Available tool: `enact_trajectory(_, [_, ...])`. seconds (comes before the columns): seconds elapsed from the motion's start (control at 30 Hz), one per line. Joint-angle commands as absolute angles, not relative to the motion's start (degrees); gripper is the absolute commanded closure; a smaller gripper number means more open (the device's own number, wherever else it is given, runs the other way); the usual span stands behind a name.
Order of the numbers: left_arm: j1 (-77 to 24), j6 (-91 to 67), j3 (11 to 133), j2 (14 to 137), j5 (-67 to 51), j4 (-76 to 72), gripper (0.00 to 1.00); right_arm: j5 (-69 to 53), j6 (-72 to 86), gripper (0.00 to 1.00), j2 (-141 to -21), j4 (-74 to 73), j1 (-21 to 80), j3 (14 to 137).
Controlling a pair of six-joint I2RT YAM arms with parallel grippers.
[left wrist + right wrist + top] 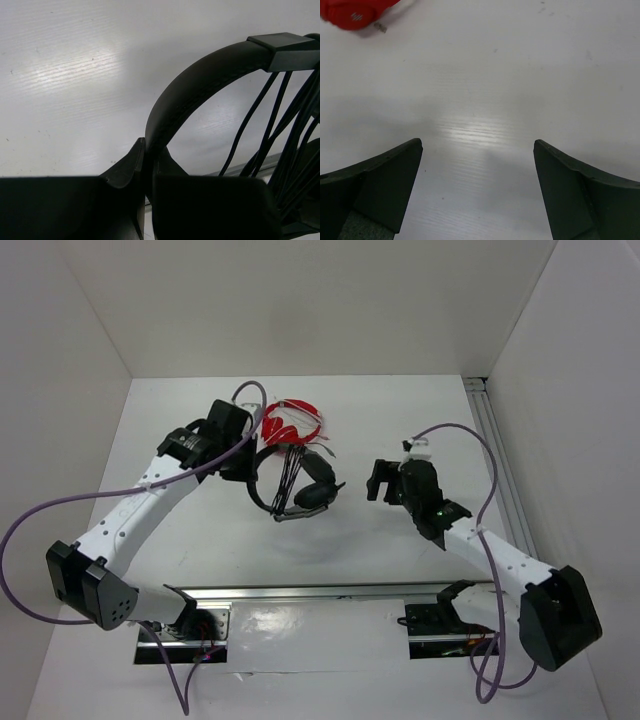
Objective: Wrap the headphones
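Next, I release the black headphones from my left gripper on the white table [375, 425] beside the red headphones, near the back wall.
The black headphones [300, 490] hang just above the white table near its middle, with their dark cable [292, 470] looped in several strands across the headband. My left gripper [254, 468] is shut on the headband's left side. In the left wrist view the curved headband [200, 75] rises from between my left gripper [149, 160], and the cable strands [277, 120] run down on the right. My right gripper [378, 480] stands open to the right of the earcup, apart from it. In the right wrist view my right gripper [477, 150] has only bare table between its fingers.
Red headphones [290, 420] lie just behind the black ones, and their edge [355, 12] shows at the top left of the right wrist view. An aluminium rail [495, 440] runs along the right wall. A metal bar [320, 592] crosses the near edge by the arm bases.
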State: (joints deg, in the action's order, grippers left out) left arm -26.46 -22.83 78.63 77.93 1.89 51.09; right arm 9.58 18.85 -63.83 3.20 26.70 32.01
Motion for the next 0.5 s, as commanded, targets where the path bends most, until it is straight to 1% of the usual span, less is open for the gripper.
enact_trajectory(0.0, [-26.28, -28.47, 78.14, 77.61, 5.44, 45.27, 1.0, 20.91, 30.39, 0.0, -58.64, -8.76, 26.28, 34.27])
enact_trajectory(0.03, [-26.8, -29.43, 78.13, 78.13, 8.41, 44.22, 1.0, 21.53, 33.98, 0.0, -55.84, -13.14, 26.28, 34.8])
enact_trajectory(0.07, [-26.81, -30.84, 78.13, 78.83, 9.13, 43.69, 1.0, 20.31, 34.88, 0.0, -54.07, -14.4, 26.28, 34.8])
enact_trajectory(0.17, [-27.5, -31.37, 80.66, 83.39, 7.83, 41.4, 1.0, 17.05, 37.34, 0.0, -46.69, -18.61, 26.8, 34.8])
enact_trajectory(0.23, [-28.04, -31.38, 82.96, 89.1, 7.82, 40.61, 1.0, 16.08, 37.35, 0.0, -41.43, -20.64, 26.81, 35.59])
enact_trajectory(0.3, [-29.87, -31.38, 87.61, 93.67, 7.82, 40.0, 1.0, 15.21, 37.18, 0.0, -38.69, -23.37, 26.81, 37.69])
enact_trajectory(0.33, [-30.4, -31.38, 89.54, 98.56, 7.82, 39.99, 1.0, 15.21, 37.18, 0.0, -37.71, -23.9, 26.81, 38.4])
enact_trajectory(0.43, [-32.77, -31.38, 97.62, 106.32, 9.84, 38.77, 1.0, 14.59, 35.51, 0.0, -37.0, -27.5, 26.81, 41.38])
enact_trajectory(0.47, [-32.78, -31.38, 99.91, 111.66, 10.37, 38.76, 1.0, 13.28, 34.72, 0.0, -37.0, -28.73, 26.81, 41.4])
